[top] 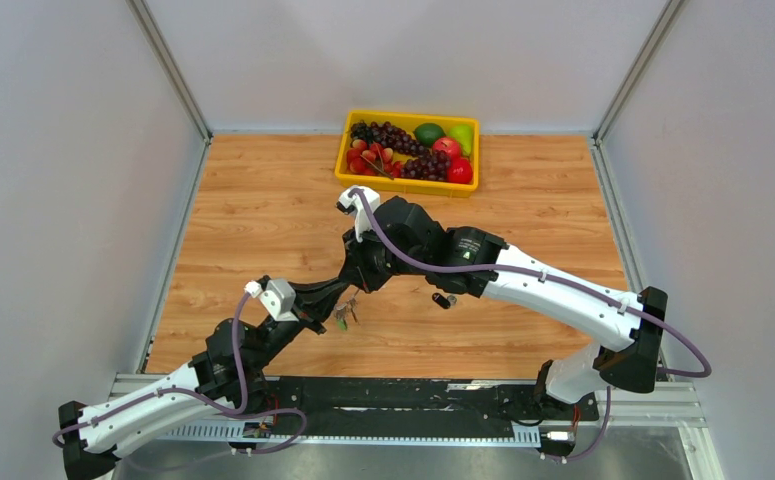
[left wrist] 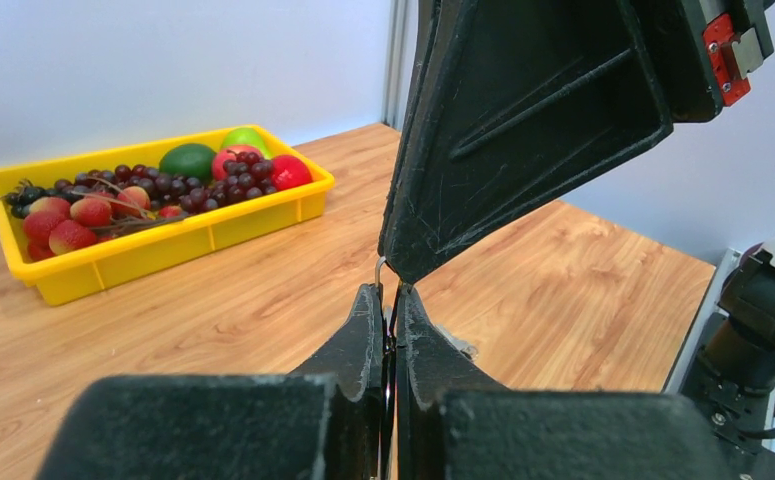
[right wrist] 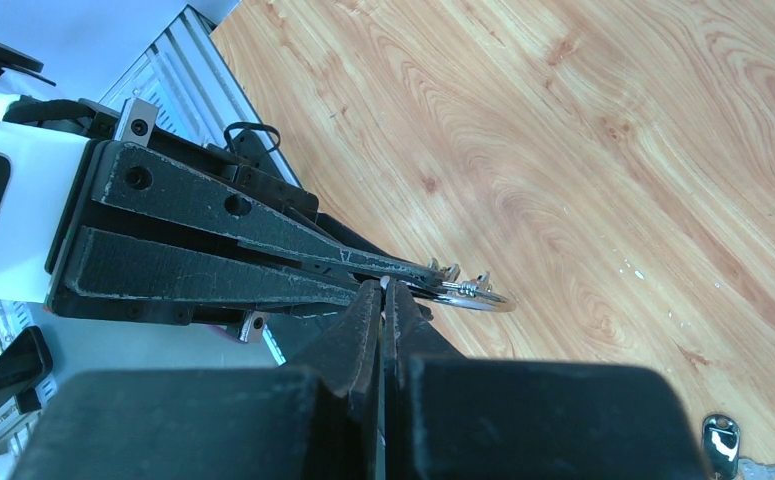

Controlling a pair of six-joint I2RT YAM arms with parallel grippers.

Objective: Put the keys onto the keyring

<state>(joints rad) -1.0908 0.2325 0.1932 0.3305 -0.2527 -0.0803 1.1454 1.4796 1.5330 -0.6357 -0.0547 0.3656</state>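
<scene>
Too little keyring stands above my left gripper's tips, so my left gripper should open and take the keyring lower (left wrist: pixel 390 335) while my right gripper steadies it.
My left gripper (left wrist: pixel 388 292) is shut on the thin silver keyring (right wrist: pixel 475 298) and holds it above the table. My right gripper (right wrist: pixel 385 290) is shut tip to tip against the left one, pinching the same ring at its edge; a bit of ring wire (left wrist: pixel 379 268) shows between the two. A green-headed key (top: pixel 342 318) hangs under the meeting grippers (top: pixel 353 290). A black-headed key (top: pixel 443 300) lies on the table to their right, and also shows in the right wrist view (right wrist: pixel 721 440).
A yellow tray (top: pixel 407 186) of grapes, apples and other fruit stands at the back centre of the wooden table, also in the left wrist view (left wrist: pixel 163 250). Grey walls close in the left, right and back. The metal rail (top: pixel 413 405) runs along the near edge.
</scene>
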